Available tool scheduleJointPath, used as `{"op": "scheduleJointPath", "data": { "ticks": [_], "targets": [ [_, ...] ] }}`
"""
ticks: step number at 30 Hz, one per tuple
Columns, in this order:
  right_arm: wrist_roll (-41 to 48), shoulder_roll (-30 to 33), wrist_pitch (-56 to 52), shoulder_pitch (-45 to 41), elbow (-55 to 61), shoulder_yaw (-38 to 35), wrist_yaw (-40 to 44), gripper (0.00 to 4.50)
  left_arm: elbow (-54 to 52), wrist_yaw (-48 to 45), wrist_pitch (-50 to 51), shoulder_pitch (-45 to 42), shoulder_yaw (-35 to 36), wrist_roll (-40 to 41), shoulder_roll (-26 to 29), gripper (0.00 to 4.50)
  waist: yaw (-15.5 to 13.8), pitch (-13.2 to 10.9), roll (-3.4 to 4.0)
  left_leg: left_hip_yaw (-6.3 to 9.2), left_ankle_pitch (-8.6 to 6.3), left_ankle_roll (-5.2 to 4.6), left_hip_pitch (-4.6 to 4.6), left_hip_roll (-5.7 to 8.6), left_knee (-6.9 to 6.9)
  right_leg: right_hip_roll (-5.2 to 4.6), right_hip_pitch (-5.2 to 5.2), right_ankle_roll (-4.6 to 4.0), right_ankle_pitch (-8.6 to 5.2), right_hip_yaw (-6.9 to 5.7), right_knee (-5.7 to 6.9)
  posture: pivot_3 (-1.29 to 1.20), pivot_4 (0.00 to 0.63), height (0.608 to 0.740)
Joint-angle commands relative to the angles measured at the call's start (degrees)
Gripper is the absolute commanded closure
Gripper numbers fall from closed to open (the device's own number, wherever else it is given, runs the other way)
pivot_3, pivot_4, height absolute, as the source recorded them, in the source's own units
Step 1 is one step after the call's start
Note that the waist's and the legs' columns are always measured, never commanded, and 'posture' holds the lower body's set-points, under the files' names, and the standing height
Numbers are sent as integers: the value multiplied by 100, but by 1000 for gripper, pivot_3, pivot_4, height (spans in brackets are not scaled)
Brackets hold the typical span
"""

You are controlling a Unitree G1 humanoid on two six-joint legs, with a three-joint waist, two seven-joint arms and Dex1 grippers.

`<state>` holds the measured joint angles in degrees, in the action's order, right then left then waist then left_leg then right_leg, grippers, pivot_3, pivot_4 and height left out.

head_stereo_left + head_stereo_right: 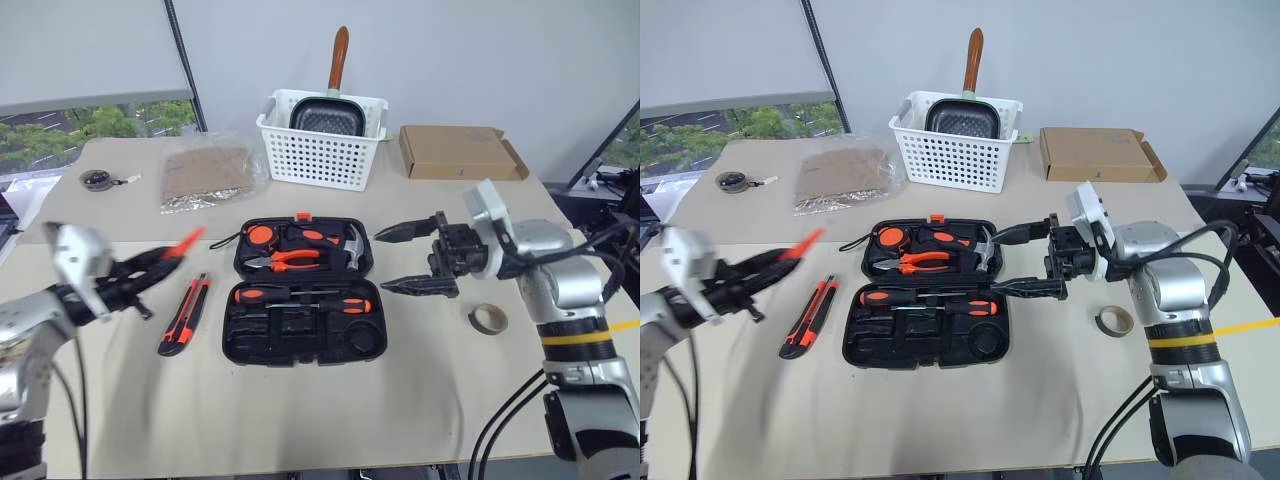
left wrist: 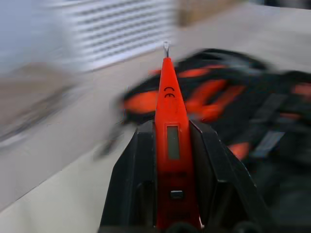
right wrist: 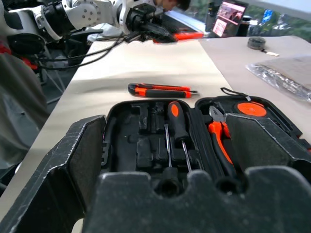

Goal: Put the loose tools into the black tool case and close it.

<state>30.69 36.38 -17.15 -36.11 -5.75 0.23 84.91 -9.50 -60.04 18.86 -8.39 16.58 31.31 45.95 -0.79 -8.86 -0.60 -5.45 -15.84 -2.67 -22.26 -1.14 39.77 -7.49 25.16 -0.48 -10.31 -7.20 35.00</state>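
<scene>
Next, I set the slim red screwdriver, now held beside the case, in the case's near half (image 1: pixel 272 318), beside the long black-and-orange screwdrivers, with my left gripper.
The black tool case (image 1: pixel 230 322) lies open at the table's middle, with two long black-and-orange screwdrivers (image 1: pixel 300 297) in its near half. My left gripper (image 1: pixel 165 262) hovers left of the case, shut on the slim red screwdriver (image 2: pixel 170 145), whose tip points toward the case. The orange-and-black utility knife (image 1: pixel 185 315) lies on the table just left of the case, below that gripper. My right gripper (image 1: pixel 388 260) stands open at the case's right edge, fingers pointing left, nothing between them. The tape ring (image 1: pixel 488 319) lies on the table right of the case.
Orange-handled pliers (image 1: pixel 290 260) and a hammer (image 1: pixel 350 245) sit in the case's far half. Behind it stand a white slotted basket (image 1: pixel 320 155) holding a pan, a cardboard box (image 1: pixel 460 152) and a plastic bag (image 1: pixel 205 175). A small round object (image 1: pixel 97 179) lies far left.
</scene>
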Motion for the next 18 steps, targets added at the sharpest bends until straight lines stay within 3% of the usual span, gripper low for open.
{"op": "scheduleJointPath", "data": {
  "ticks": [1, 4, 8, 18],
  "targets": [
    [172, 5, 173, 141, 305, -258, -69, 0, -148, -817, -476, -416, -1092, -583, 262, 4009, 10, 0, 0, 0, 9, -16, -1, 1, -1, 4, 0, 1, 0, 1, 0, 0, 150, 700],
    [202, 22, 162, 285, 442, -337, -141, 0, 357, -1361, -1069, -922, -1981, -1275, 277, 4009, 13, 0, 1, -8, 10, -18, 3, 0, -4, 10, 2, 3, -2, 4, 0, 0, 150, 700],
    [201, 89, 150, 419, 598, -439, -233, 0, 1073, -1787, -1509, -1557, -2570, -1754, 196, 4009, 16, -1, 1, -8, -9, -52, 4, -5, -1, 15, 5, 39, -24, 6, 2, 0, 150, 700],
    [252, 152, 154, 756, 921, -594, -459, 0, 1673, -1872, -1567, -2164, -3120, -2433, -44, 4009, 7, -1, 1, -4, -12, -66, 2, -4, 5, 14, -1, 39, -24, 9, 4, 0, 150, 700]
  ]
}}
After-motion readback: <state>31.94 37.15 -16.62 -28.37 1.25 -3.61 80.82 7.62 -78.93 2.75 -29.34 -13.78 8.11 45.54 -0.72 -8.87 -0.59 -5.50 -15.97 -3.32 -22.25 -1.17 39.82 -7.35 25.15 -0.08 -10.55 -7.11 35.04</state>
